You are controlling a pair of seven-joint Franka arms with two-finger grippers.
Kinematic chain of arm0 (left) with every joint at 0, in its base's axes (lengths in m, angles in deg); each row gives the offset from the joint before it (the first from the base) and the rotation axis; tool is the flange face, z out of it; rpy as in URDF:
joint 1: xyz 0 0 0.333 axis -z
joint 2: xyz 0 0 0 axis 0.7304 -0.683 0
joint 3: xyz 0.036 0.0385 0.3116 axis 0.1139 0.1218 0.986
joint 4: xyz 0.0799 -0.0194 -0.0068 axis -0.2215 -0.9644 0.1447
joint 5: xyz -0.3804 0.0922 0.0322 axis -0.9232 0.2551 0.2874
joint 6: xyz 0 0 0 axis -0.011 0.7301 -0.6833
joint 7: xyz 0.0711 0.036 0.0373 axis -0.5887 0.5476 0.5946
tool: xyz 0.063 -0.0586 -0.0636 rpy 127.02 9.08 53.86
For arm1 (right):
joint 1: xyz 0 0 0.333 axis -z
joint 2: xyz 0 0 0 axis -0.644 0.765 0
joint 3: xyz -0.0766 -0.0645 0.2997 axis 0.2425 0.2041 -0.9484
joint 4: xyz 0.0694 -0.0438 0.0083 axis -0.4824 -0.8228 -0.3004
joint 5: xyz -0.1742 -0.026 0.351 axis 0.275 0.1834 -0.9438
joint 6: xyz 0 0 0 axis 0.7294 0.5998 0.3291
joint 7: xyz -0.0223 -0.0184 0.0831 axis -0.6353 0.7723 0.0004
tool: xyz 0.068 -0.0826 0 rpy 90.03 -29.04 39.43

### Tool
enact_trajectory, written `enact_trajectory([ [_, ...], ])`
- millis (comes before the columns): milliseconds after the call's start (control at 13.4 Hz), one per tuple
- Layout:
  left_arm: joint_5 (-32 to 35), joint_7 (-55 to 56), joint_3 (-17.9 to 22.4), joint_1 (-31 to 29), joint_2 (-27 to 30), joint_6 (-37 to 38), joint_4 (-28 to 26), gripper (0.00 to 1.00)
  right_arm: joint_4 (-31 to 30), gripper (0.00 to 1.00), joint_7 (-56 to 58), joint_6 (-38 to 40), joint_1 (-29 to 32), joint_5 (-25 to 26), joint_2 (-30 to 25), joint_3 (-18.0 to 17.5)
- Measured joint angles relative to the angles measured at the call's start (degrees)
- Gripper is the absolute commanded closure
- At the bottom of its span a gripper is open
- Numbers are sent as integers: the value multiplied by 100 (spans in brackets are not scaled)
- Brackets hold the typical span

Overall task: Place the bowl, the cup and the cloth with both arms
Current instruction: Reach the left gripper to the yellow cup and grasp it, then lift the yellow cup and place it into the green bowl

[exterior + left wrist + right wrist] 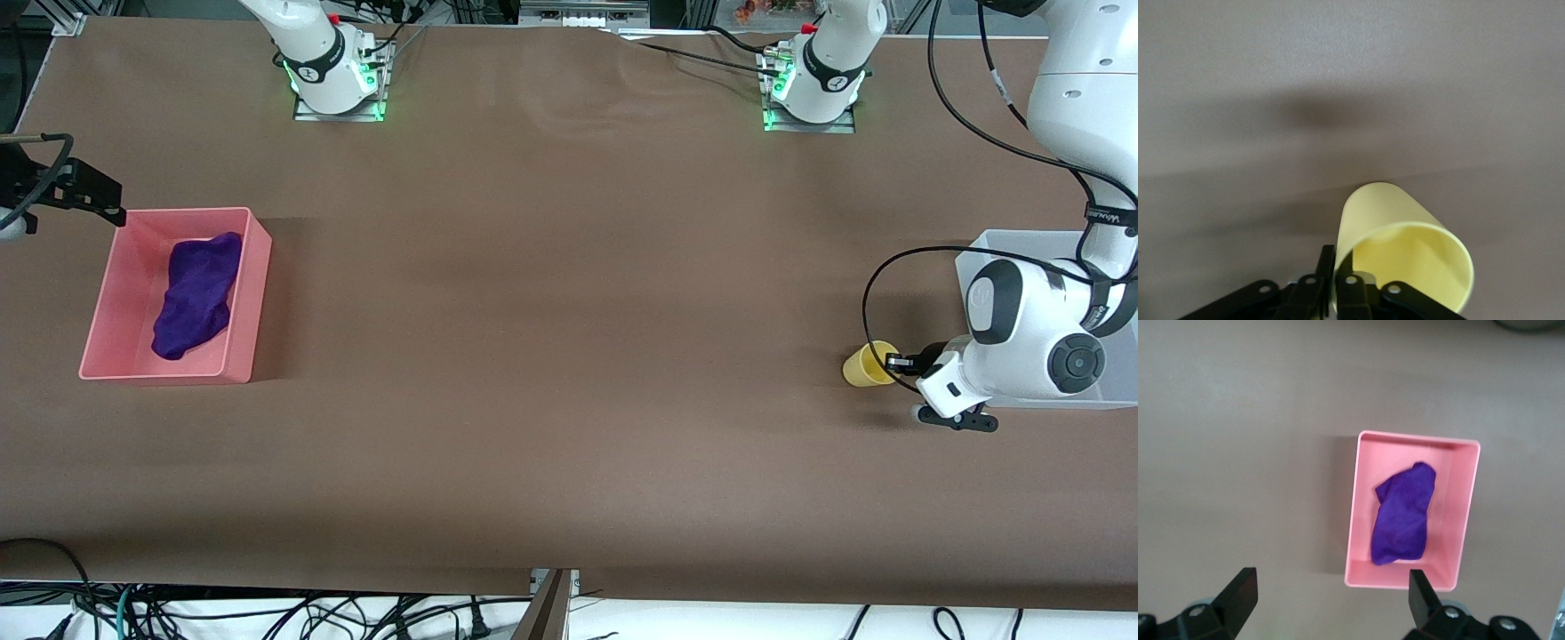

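Next, my left gripper lets go of the yellow cup inside the translucent white bin [1046,326], near the bin's side that faces the pink bin.
The yellow cup [864,365] is tipped on its side, low at the table beside a translucent bin. My left gripper [896,362] is shut on its rim, one finger inside and one outside; the left wrist view shows the cup [1395,220] pinched at the gripper [1337,257]. The purple cloth [197,294] lies in a pink bin [253,293] toward the right arm's end of the table; it also shows in the right wrist view [1403,513]. My right gripper [105,199] is open and empty, up in the air over the bin's edge [1331,583]. The bowl is out of view.
The translucent white bin [976,247] stands at the left arm's end of the table, mostly hidden by the left arm. The pink bin also shows in the right wrist view [1465,520]. Cables hang off the table's front edge.
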Motion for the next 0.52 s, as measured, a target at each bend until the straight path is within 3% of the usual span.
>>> enact_trajectory([
  [224, 1, -1, -4, -32, 460, 928, 279, 100, -6, 0, -227, 177, -8, -16, 2, -33],
  [524, 292, -816, 135, -361, 1157, 2747, 1145, 100, -11, 0, -240, 211, -22, -30, 31, -58],
])
